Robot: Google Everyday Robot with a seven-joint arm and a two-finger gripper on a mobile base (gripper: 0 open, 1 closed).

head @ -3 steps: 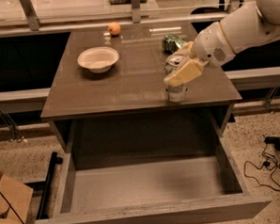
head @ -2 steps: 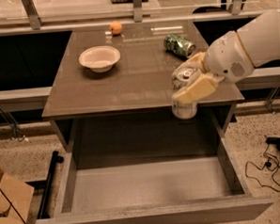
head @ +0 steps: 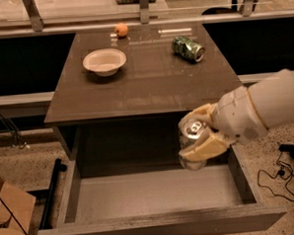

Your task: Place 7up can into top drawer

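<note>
The 7up can will sit on the drawer's grey bottom near its middle (head: 174, 185), a little toward the cable side, when my gripper lets go of it.
My gripper (head: 200, 136) is shut on the 7up can (head: 191, 141), a pale can with a silver top and pull tab facing up. It holds the can upright in the air over the right rear part of the open top drawer (head: 156, 195). The drawer is pulled out wide, with a flat pale-grey bottom and a long speckled front panel (head: 162, 227). The white arm reaches in from the right. The lower part of the can is partly hidden by the cream fingers (head: 205, 148).
On the brown tabletop (head: 150, 84) behind the drawer lie a dented dark-green can (head: 188, 48) on its side, a white bowl (head: 104, 61) and an orange (head: 121, 29). A cable (head: 278, 177) lies on the floor at right, a cardboard box (head: 6, 216) at left.
The gripper has carried the 7up can off the table's right front edge, forward and down, to above the open drawer.
</note>
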